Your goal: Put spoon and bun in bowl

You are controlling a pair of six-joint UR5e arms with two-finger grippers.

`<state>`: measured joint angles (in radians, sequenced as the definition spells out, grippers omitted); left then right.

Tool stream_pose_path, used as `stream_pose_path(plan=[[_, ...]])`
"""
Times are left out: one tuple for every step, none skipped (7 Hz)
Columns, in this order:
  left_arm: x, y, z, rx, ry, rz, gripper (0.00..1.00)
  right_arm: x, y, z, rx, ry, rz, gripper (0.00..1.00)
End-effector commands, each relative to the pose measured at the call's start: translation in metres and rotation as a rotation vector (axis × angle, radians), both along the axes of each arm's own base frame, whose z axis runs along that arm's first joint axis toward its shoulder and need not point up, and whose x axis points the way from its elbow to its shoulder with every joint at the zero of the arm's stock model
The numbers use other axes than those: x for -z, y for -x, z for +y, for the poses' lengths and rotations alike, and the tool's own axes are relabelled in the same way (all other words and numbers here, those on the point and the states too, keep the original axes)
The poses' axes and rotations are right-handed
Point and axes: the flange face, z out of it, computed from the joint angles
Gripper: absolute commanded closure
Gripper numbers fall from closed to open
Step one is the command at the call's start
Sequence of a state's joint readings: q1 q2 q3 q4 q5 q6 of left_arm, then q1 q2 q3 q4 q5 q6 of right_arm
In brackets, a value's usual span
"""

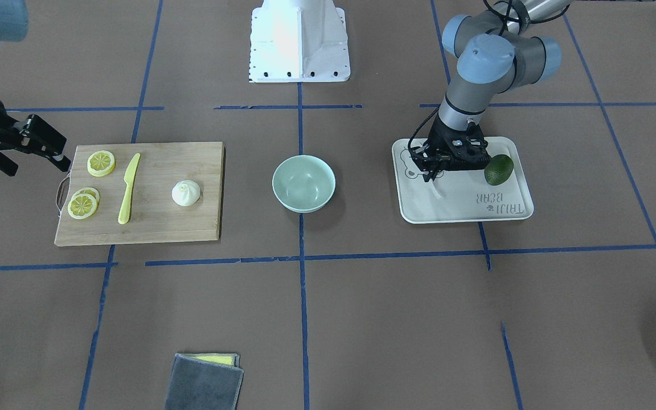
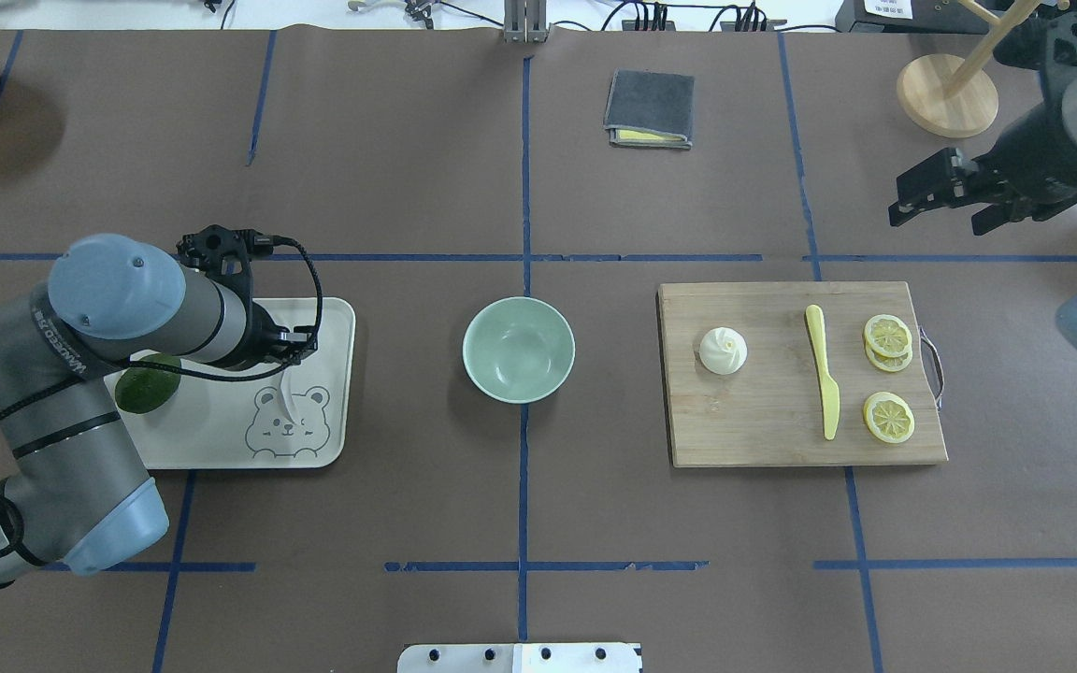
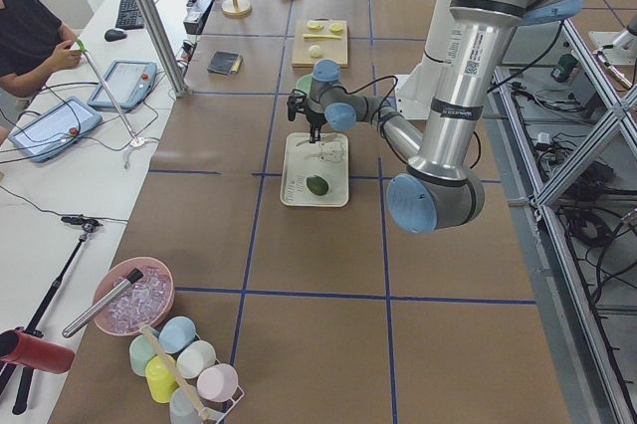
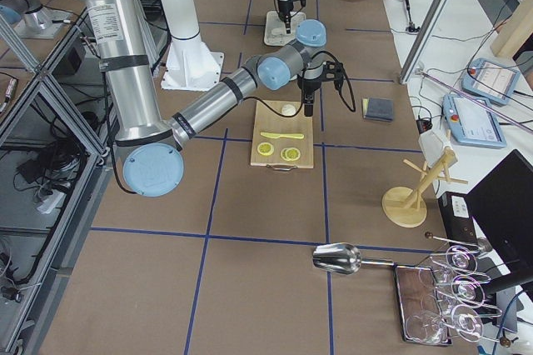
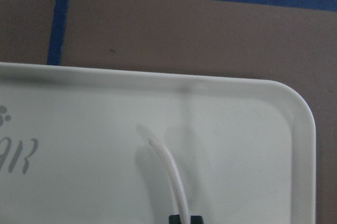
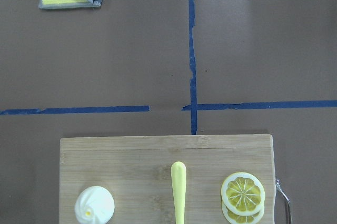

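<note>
I should next move my right gripper to the wooden cutting board and close it around the sides of the white pleated bun (image 1: 186,191) (image 6: 95,205) beside the yellow knife.
The white spoon (image 5: 171,174) hangs from my left gripper (image 1: 431,173), which is shut on its handle just above the white bear-print tray (image 1: 464,208). The spoon also shows in the overhead view (image 2: 288,397). The mint-green bowl (image 1: 303,183) stands empty at the table's middle, and shows from overhead (image 2: 518,349). The white pleated bun (image 1: 185,192) sits on the wooden cutting board (image 1: 151,228); it also shows in the overhead view (image 2: 723,350) and the right wrist view (image 6: 95,206). My right gripper (image 2: 936,222) is open and empty, raised beyond the board's far outer corner.
A dark green avocado (image 1: 499,169) lies on the tray beside my left gripper. A yellow plastic knife (image 1: 128,188) and lemon slices (image 1: 101,163) lie on the board. A folded grey cloth (image 1: 204,381) lies at the operators' edge. A wooden stand (image 2: 946,93) is near my right arm.
</note>
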<state>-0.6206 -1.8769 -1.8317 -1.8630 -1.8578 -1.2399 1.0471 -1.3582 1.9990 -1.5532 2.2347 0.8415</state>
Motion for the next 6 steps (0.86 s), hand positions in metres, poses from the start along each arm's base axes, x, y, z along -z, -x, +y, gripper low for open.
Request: stream_pose_path(plan=[[0.071,0.016,-0.023,0.025,0.001,0.109,1.00,0.001,0.077,0.018,-0.033,-0.020,0.026,0.00],[0.099,0.003,-0.029,0.090,0.068,0.180,1.00,-0.002,0.118,0.032,-0.051,-0.022,0.003,0.00],[0.127,-0.010,-0.039,0.123,0.097,0.226,1.00,0.002,0.144,0.034,-0.061,-0.042,0.017,0.00],[0.131,-0.018,-0.045,0.155,0.128,0.287,1.00,-0.007,0.166,0.037,-0.049,-0.026,0.037,0.00],[0.125,-0.027,-0.051,0.173,0.135,0.353,1.00,-0.010,0.182,0.042,-0.033,-0.028,0.050,0.00],[0.123,-0.032,-0.055,0.180,0.137,0.382,1.00,-0.004,0.205,0.044,-0.027,-0.042,0.060,0.00]])
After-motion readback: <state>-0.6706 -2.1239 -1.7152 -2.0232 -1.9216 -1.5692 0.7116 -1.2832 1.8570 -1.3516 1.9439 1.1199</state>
